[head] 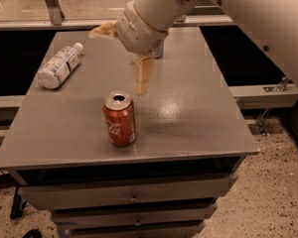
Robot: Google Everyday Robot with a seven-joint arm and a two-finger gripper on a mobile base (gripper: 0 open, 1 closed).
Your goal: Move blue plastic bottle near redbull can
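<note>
I will next move my gripper to the middle of the blue plastic bottle (60, 65), between its white cap and its base, and close it there.
The blue plastic bottle (59, 66) lies on its side at the far left of the grey table (193, 118), white cap pointing away. The redbull can (158, 51) stands at the back middle, mostly hidden behind my arm; only a sliver of its lower part shows. My gripper (117, 63) hangs above the table's middle, to the right of the bottle and in front of the redbull can. It is open and empty: one pale finger (103, 30) points left, the other (143, 76) points down.
A red cola can (120, 119) stands upright near the table's front, just below the gripper. The table has drawers (134, 197) under its top. A low ledge (263, 95) runs along the right, over speckled floor.
</note>
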